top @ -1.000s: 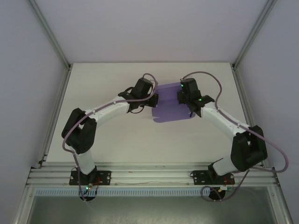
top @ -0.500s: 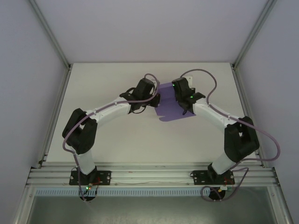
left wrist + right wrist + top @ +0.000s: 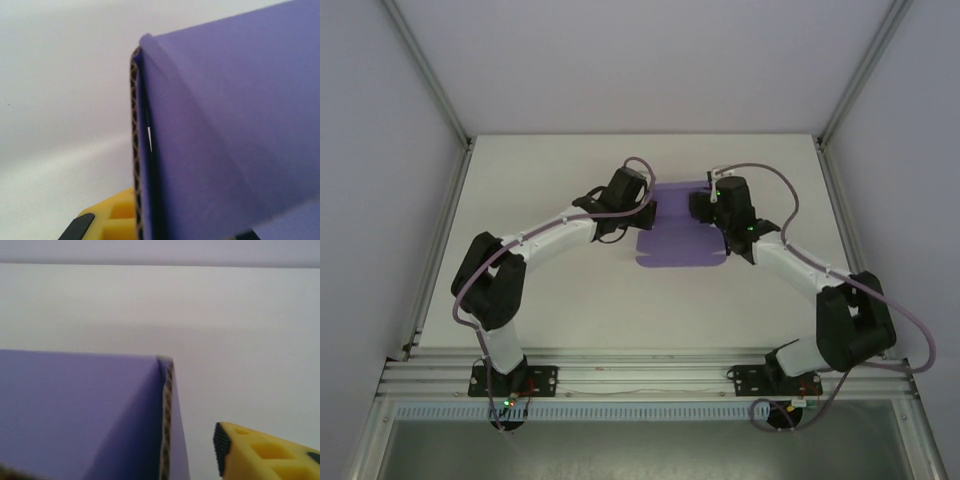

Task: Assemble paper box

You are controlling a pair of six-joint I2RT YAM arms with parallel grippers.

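Note:
The paper box's end tab slants away from the box's side, so my right gripper will move back, then pinch the tab and side together (image 3: pixel 167 430) at the box's corner.
The paper box (image 3: pixel 677 240) is a violet-purple card sheet lying mid-table between the two arms. My left gripper (image 3: pixel 648 212) holds its left edge and is shut on it. In the left wrist view the card (image 3: pixel 230 130) stands edge-on right beside my yellow finger (image 3: pixel 107 217). My right gripper (image 3: pixel 704 206) is at the sheet's far right corner and stands open. In the right wrist view its yellow finger (image 3: pixel 265 455) is clear of the card's corrugated edge (image 3: pixel 167 415), with bare table between them. Its other finger is hidden behind the card (image 3: pixel 75 415).
The white table (image 3: pixel 550 300) is bounded by aluminium frame rails at the left (image 3: pixel 440 240) and right (image 3: pixel 845 220). Both arm bases are bolted to the near rail (image 3: pixel 640 380). Purple cables loop over each forearm.
My right gripper has opened and let go of the card, drawing back to the right. The sheet has turned slightly. The left gripper has kept its hold.

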